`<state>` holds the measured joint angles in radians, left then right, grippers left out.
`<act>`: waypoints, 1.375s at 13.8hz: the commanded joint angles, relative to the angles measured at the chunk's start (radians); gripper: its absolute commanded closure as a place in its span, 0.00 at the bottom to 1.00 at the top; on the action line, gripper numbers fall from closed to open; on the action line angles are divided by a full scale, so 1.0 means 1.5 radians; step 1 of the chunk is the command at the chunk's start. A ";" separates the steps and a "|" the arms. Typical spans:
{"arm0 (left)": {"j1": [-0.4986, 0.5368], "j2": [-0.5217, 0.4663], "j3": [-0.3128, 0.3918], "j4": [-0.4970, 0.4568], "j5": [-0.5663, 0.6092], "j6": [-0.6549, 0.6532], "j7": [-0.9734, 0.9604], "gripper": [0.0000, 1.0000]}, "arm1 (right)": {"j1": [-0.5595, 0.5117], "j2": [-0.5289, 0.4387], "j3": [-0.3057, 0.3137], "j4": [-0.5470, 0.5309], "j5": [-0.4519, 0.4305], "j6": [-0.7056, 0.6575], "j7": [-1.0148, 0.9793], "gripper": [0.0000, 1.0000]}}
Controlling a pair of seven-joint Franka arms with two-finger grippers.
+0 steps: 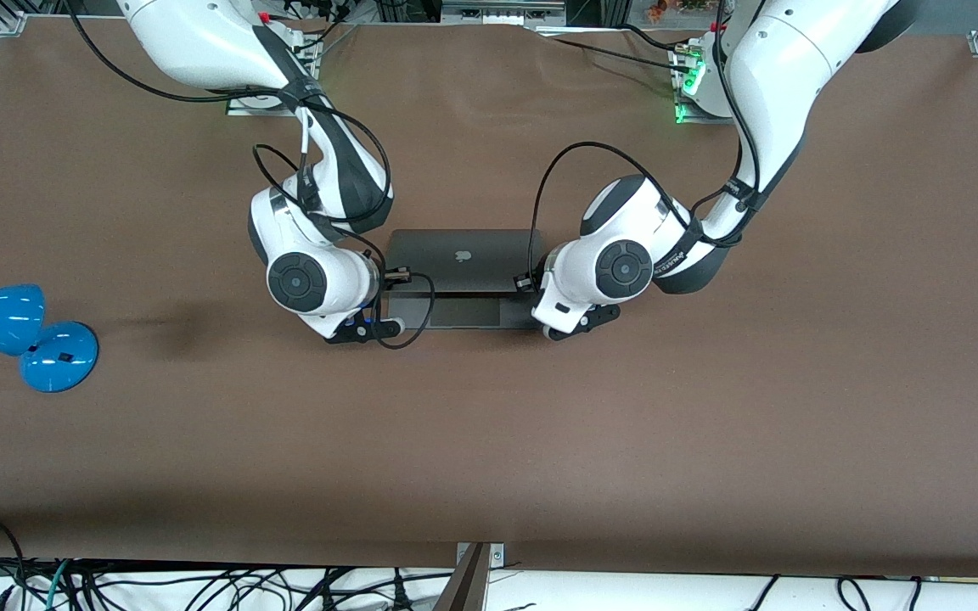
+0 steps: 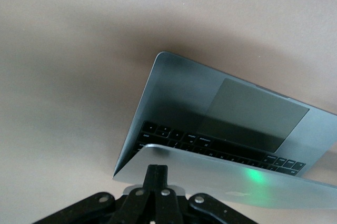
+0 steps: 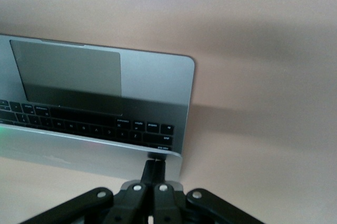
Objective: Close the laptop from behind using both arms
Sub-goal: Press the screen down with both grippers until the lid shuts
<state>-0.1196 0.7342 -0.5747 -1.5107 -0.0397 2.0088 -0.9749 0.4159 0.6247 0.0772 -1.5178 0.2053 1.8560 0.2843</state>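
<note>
Next, my left gripper will press the lid down and open its fingers only once the lid lies flat over the laptop's keyboard and trackpad (image 1: 465, 279) (image 2: 234, 148).
The space-grey laptop (image 1: 459, 259) sits mid-table, its lid tilted well down over the keyboard, apple logo facing up. The trackpad (image 1: 453, 312) still shows below the lid edge. My left gripper (image 1: 530, 283) is shut, and its fingertips rest against the back of the lid at the corner toward the left arm's end. In the left wrist view the shut gripper (image 2: 157, 169) meets the lid (image 2: 237, 182) above the keys. My right gripper (image 1: 396, 274) is shut and presses the other lid corner. The right wrist view shows the gripper (image 3: 155, 163) on the lid (image 3: 79, 153).
A blue lamp (image 1: 22, 335) lies on the brown table (image 1: 489, 441) toward the right arm's end. Black cables loop from both wrists beside the laptop. More cables hang along the table's near edge (image 1: 200, 585).
</note>
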 commanded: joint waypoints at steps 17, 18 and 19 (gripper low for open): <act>-0.088 0.112 0.086 0.076 0.049 0.079 -0.009 1.00 | -0.004 0.123 0.003 0.071 -0.026 0.121 -0.035 0.98; -0.088 0.115 0.087 0.076 0.049 0.080 -0.009 1.00 | -0.004 0.128 0.003 0.071 -0.026 0.130 -0.052 0.98; -0.088 0.116 0.089 0.076 0.049 0.081 -0.008 1.00 | -0.004 0.134 0.003 0.071 -0.026 0.135 -0.062 0.98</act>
<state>-0.2376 0.8853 -0.4530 -1.4334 -0.0002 2.1284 -0.9753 0.4116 0.7983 0.0771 -1.4382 0.1782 2.0443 0.2271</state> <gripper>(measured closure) 0.991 0.974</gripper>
